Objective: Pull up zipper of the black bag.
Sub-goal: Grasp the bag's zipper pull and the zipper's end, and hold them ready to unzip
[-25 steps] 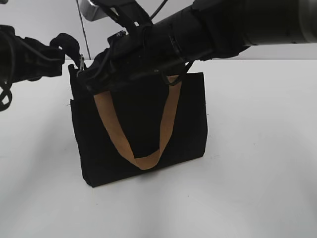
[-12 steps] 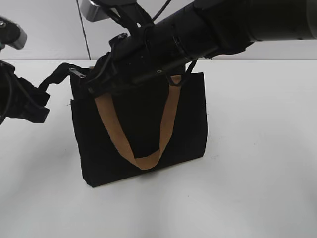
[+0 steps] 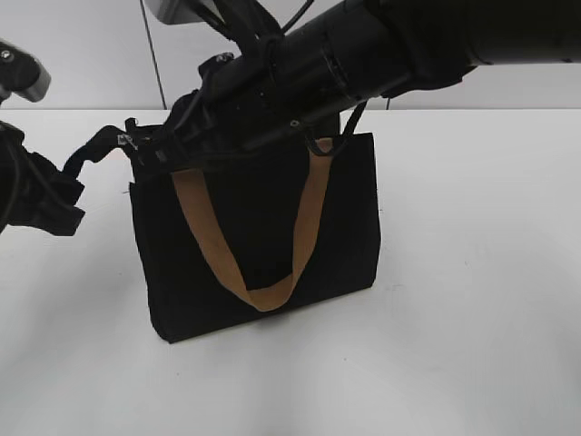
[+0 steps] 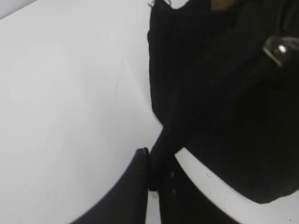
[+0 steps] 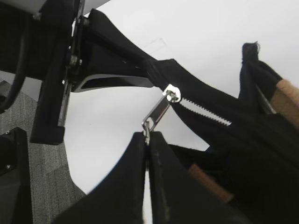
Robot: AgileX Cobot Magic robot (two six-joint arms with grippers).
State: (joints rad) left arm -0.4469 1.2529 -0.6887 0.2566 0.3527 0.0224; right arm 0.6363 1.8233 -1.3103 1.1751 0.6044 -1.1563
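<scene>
I need to let go of the silver pull with my right gripper at the bag's top end (image 3: pixel 312 126) farthest from the black fabric tail.
The black bag (image 3: pixel 263 236) stands upright on the white table, one tan strap hanging down its front. The zipper (image 5: pixel 205 112) runs along its top edge. Its silver pull (image 5: pixel 161 109) sits at the bag's left end, also seen in the exterior view (image 3: pixel 123 142) and the left wrist view (image 4: pixel 278 48). My right gripper (image 5: pixel 147 134) reaches across the bag top (image 3: pixel 150 150) and is shut on the pull's ring. My left gripper (image 4: pixel 150 161) is shut on the black fabric tail at the zip's end and holds it stretched out left of the bag (image 3: pixel 68 171).
The white table (image 3: pixel 472 272) surrounds the bag. The right arm (image 3: pixel 363 54) spans the bag's top from the upper right. A grey floor (image 5: pixel 28 186) shows past the table edge in the right wrist view.
My left gripper has moved left and down from the bag's corner, drawing the fabric tail taut. My right gripper with the pull has stayed nearly in place at the bag's left end.
</scene>
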